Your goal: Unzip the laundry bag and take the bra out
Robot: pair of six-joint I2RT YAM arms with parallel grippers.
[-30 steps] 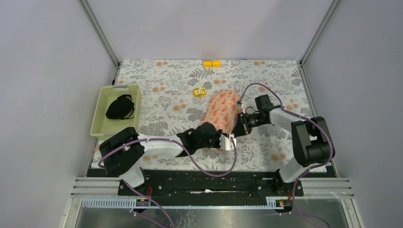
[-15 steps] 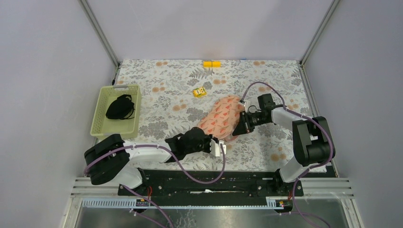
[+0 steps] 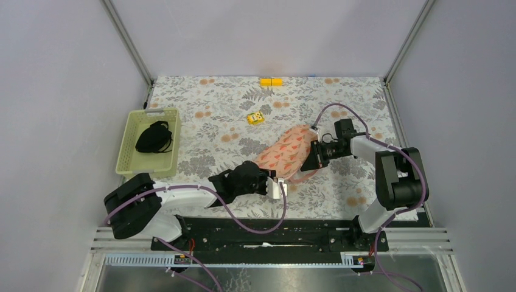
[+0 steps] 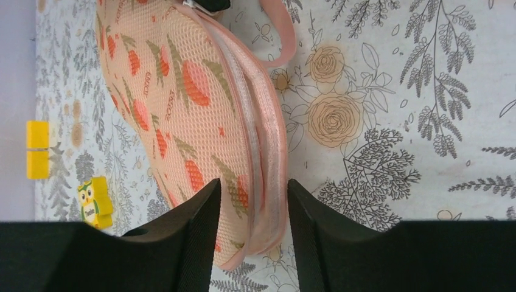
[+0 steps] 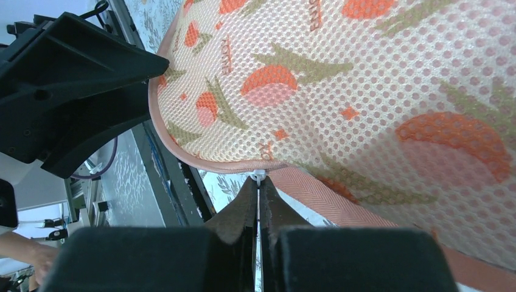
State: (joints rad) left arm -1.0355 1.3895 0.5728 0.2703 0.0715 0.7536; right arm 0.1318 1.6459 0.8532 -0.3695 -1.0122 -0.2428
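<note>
The zip edge bows between the zipper pull and the bag's near end, so the robot's left gripper needs to pinch the zip edge closer to the zipper pull (image 4: 226,50).
The laundry bag (image 3: 286,151), a salmon-pink mesh pouch with red-orange motifs, lies slanted on the floral cloth in the middle. My left gripper (image 3: 278,185) is opening at its near end. In the left wrist view the black fingers (image 4: 195,231) stand apart with the bag's pink piped rim between them. My right gripper (image 3: 309,159) is at the bag's right edge. In the right wrist view it (image 5: 258,182) is shut on the small white zipper pull (image 5: 259,176) under the rim, beside a pink strap (image 5: 328,194). The zip looks closed. The bra is hidden.
A pale green basket (image 3: 126,146) holding a black garment (image 3: 153,137) stands at the left edge. A yellow owl toy (image 3: 255,118) lies behind the bag, and a yellow block (image 3: 271,81) sits at the back wall. Grey walls enclose the table.
My left gripper moved left and slightly to the front with the bag's near end. My right gripper shifted slightly right and back. The bag turned from upright to slanted.
</note>
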